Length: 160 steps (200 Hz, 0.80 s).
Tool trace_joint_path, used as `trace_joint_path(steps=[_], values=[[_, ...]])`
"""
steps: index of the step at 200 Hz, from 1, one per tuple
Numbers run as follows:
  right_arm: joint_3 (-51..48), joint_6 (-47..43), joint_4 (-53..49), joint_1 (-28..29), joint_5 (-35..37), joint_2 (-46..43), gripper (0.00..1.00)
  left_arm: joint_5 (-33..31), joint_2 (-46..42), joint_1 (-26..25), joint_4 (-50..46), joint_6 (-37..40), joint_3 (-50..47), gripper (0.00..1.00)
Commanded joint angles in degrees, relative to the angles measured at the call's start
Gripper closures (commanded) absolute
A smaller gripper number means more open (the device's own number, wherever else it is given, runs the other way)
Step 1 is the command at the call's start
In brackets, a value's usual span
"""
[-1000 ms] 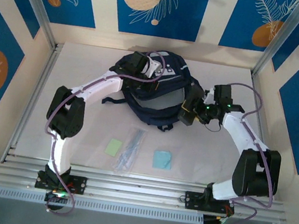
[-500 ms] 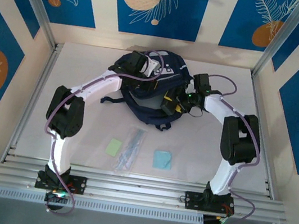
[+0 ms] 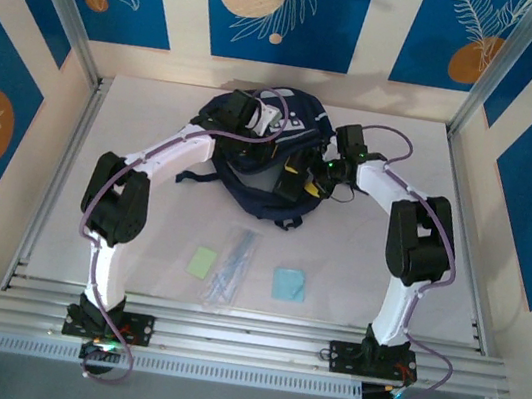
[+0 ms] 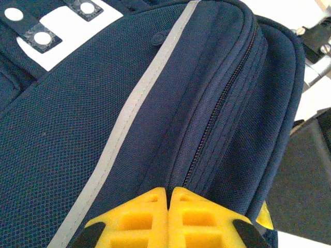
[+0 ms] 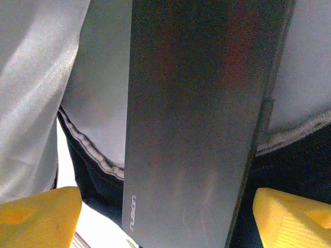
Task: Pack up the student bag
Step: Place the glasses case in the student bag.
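Observation:
My left gripper pinches beside the bag's zipper, behind the opening's edge, so it should grip that edge [image 4: 279, 142] to hold the bag open for the dark case.
The student bag [image 3: 254, 196], a dark navy backpack, lies at the back middle of the table. My left gripper [image 3: 259, 117] sits on its top. In the left wrist view that gripper [image 4: 169, 191] is shut, pinching a fold of the student bag [image 4: 93, 129] beside the zipper [image 4: 217, 111] and grey trim [image 4: 139, 98]. My right gripper [image 3: 295, 179] reaches into the bag's mouth. In the right wrist view it [image 5: 165, 209] stands open around a flat dark case [image 5: 196, 103] that rests on the grey lining [image 5: 98, 93]. Both fingers are clear of the case's sides.
On the table in front of the bag lie a green pad [image 3: 202, 261], a clear pouch of pens [image 3: 231, 267] and a light blue pad [image 3: 289, 284]. Black straps [image 3: 194, 177] trail from the bag's left side. Walls and metal posts close in the table.
My right arm has swung left and carried the dark case into the bag's mouth, and its jaws have widened off the case. The left gripper has kept its hold.

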Motion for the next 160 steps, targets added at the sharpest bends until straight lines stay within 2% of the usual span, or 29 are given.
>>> trace_joint_path(steps=[1,15,40,53,68,82,128,160], values=[[-2.4,-1.2,1.1,0.8,-1.3,-1.5,0.16,1.5,-0.9,0.4,1.3,-1.8,0.0,1.0],[-3.4,-0.2,3.2,0.9,-1.2,-0.7,0.23,1.8,-1.1,0.3,0.8,-1.7,-0.2,1.0],[-4.6,2.1,7.3,0.9,-0.5,1.2,0.52,1.6,-3.6,-0.5,1.5,0.1,-3.1,1.0],[-4.7,2.9,9.0,1.0,-1.0,2.3,0.59,0.7,-5.9,-1.2,2.9,1.6,-5.8,0.81],[-4.7,3.8,10.3,1.0,-1.6,3.0,0.6,-1.0,-8.2,-2.4,3.8,4.1,-8.7,0.61],[-4.7,4.0,10.8,1.2,-2.0,3.3,0.6,-3.5,-9.6,-3.7,3.5,6.5,-10.6,0.52],[-5.1,4.4,10.6,1.1,-2.2,3.1,0.6,-8.7,-11.0,-8.1,5.5,12.7,-16.2,0.41],[-5.3,4.9,11.1,1.2,-3.0,3.2,0.61,-15.3,-8.0,-9.1,5.0,15.7,-15.1,0.4]])
